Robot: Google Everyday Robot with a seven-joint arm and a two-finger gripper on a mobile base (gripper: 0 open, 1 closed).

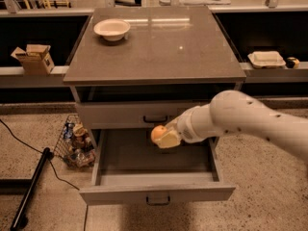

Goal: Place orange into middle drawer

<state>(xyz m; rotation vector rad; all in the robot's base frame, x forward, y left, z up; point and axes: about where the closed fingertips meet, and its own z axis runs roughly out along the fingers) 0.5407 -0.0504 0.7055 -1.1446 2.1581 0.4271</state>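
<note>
Next, I release the orange on the middle drawer's bottom, near its front panel (134, 164), towards the wire basket side.
The orange (157, 132) is held in my gripper (163, 137), whose pale fingers close around it. The gripper hangs over the back middle of the open middle drawer (115, 160), a wide grey tray pulled out of the cabinet, with a small loop handle (158, 199) on its front. The orange is above the tray floor, just below the closed upper drawer front. My white arm (240, 119) reaches in from the right.
The closed upper drawer front has a dark handle (155, 119). A white bowl (112, 29) stands on the cabinet top at the back left. A wire basket (76, 141) of items and a black pole (30, 189) lie on the floor at left. A cardboard box (32, 57) sits on the left shelf.
</note>
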